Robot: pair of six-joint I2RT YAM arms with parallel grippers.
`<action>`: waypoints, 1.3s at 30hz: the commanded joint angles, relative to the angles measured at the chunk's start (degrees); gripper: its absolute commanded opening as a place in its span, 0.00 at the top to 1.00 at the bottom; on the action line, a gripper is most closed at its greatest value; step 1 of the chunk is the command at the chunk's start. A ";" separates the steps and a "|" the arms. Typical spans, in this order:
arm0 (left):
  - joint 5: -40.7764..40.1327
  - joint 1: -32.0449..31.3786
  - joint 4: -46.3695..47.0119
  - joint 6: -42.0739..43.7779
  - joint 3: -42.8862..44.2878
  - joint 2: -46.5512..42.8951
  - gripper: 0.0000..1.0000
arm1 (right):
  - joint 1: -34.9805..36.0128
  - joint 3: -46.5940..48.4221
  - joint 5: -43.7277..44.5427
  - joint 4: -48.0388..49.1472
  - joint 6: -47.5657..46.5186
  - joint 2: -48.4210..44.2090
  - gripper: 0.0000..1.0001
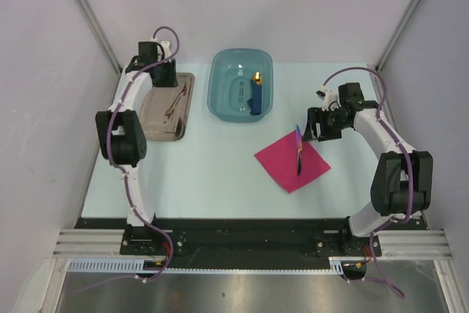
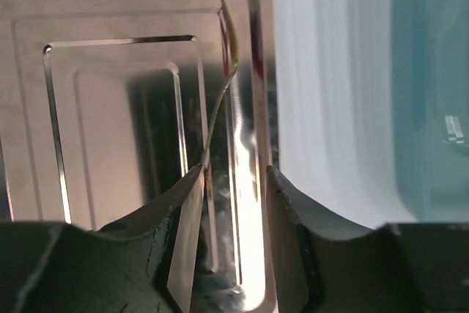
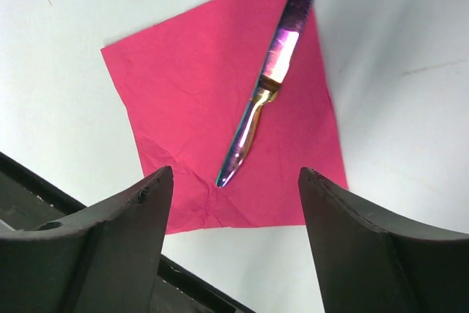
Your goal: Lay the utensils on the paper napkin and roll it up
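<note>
My left gripper will grip the thin utensil in the grey tray at the handle's near end [image 1: 169, 113] [image 2: 208, 174], away from the wider head of the utensil.
The pink paper napkin [image 1: 286, 163] lies flat on the table at right of centre, and one utensil, a knife [image 1: 299, 150] with an iridescent handle, lies across it. In the right wrist view the knife [image 3: 267, 86] runs diagonally over the napkin [image 3: 183, 86]. My right gripper [image 1: 316, 124] is open and empty just right of the napkin's far corner; it also shows in the right wrist view [image 3: 234, 171]. My left gripper [image 1: 164, 77] hangs over the grey tray [image 1: 150, 119], where a single fork lies. In the left wrist view a thin utensil [image 2: 220, 100] runs between my open left gripper [image 2: 234, 170]'s jaws, close to the left finger.
A teal plastic basin [image 1: 223, 78] stands at the back centre and holds a chunky blue object with a yellow tip [image 1: 256, 93]. The basin's edge shows at the right of the left wrist view [image 2: 432, 71]. The tray floor [image 2: 110, 108] is ribbed and shiny. White walls enclose the table.
</note>
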 commanded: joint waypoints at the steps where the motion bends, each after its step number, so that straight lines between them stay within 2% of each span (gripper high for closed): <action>1: -4.99 1.18 -4.49 9.63 7.56 7.27 0.56 | -2.38 2.59 -2.88 -1.92 -0.99 -2.25 0.24; 9: -8.15 1.37 -7.12 14.81 12.23 15.72 0.57 | -3.09 6.10 -2.44 -4.20 -2.30 -1.73 0.19; 13: -9.82 1.46 -9.66 14.29 13.98 18.53 0.59 | -4.67 7.51 -3.49 -3.94 -2.31 -1.82 0.18; 16: -9.48 1.37 -10.02 13.76 12.15 18.54 0.62 | -4.76 8.65 -4.54 -3.15 -2.22 -1.99 0.17; 19: -8.59 1.37 -9.67 14.03 10.65 17.92 0.70 | -4.85 10.40 -6.12 -2.36 -1.60 -2.08 0.18; 20: -8.42 1.37 -9.67 14.11 10.39 17.66 0.75 | -4.76 10.85 -6.56 -1.84 -0.99 -2.08 0.18; 21: -7.90 1.55 -9.58 14.03 9.69 16.79 0.90 | -4.85 11.29 -7.79 -1.49 -0.73 -2.17 0.19; 24: -5.26 2.07 -7.83 12.97 7.23 12.84 1.00 | -4.76 11.99 -10.25 1.50 1.20 -2.95 0.23; 28: -2.62 2.78 -4.58 10.00 4.76 5.10 1.00 | -3.62 13.65 -12.89 6.94 4.37 -3.05 0.25; 31: 3.86 4.18 -3.87 5.96 4.06 -1.84 1.00 | -1.08 15.94 -14.12 10.36 7.35 -2.78 0.26; 35: 17.39 5.06 -0.72 -2.65 -0.94 -12.73 1.00 | 1.65 17.96 -16.49 17.48 13.15 -3.57 0.27; 36: 25.08 5.24 3.04 -5.11 -2.87 -15.02 1.00 | 2.00 17.97 -17.28 19.76 16.82 -3.92 0.28; 37: 28.20 5.15 6.29 -11.23 -5.32 -20.61 1.00 | 3.05 17.97 -18.42 24.92 18.51 -4.71 0.29; 39: 38.80 5.15 21.12 -18.80 -14.89 -26.43 1.00 | 3.76 17.53 -19.66 31.70 24.99 -5.85 0.30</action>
